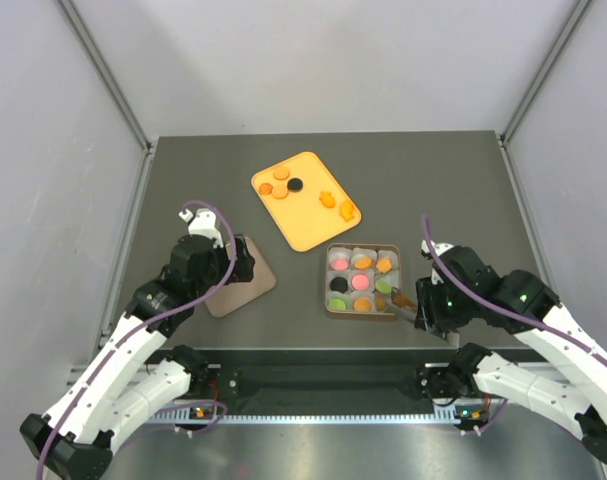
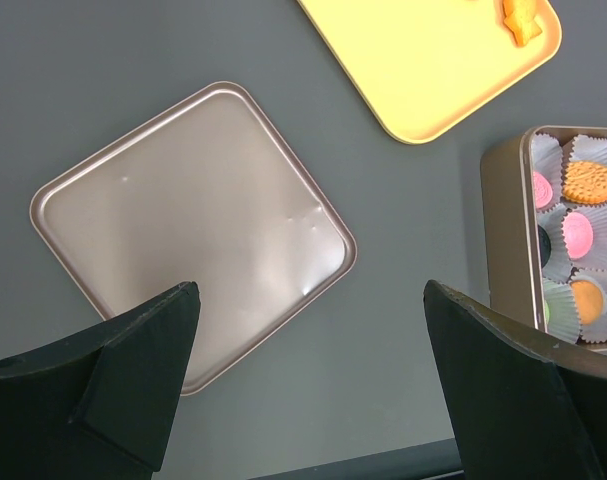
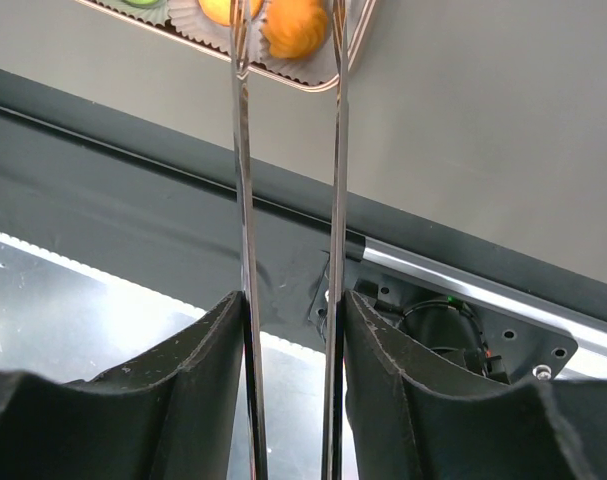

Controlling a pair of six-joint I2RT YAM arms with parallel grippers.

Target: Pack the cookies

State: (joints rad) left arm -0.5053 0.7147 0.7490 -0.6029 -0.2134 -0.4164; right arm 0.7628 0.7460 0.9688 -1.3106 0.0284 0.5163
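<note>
The gold lid is to be gripped next by my left gripper, which should close its fingers on the middle of the gold lid's edge point(image 1: 205, 294) point(image 2: 100, 311) farthest from the tin.
The cookies are small discs. Several fill the white cups of the square tin point(image 1: 329, 290), in orange, pink, green and black. Several more lie on the yellow tray point(image 1: 303, 228), among them a black one point(image 1: 295, 184) and irregular orange ones point(image 1: 346, 210). My right gripper point(image 1: 425, 310) point(image 3: 288, 300) is shut on metal tongs point(image 3: 241, 180), whose tips hold an orange cookie point(image 3: 293, 28) over the tin's near right corner cup. My left gripper point(image 1: 235, 265) point(image 2: 308, 290) is open and empty, hovering over the near edge of the tin's lid point(image 2: 193, 230).
The gold lid point(image 1: 255, 285) lies flat left of the tin. The tin point(image 2: 503, 240) and a corner of the tray point(image 2: 433, 70) show in the left wrist view. The table's front edge and a metal rail point(image 3: 463, 280) run just below the tongs.
</note>
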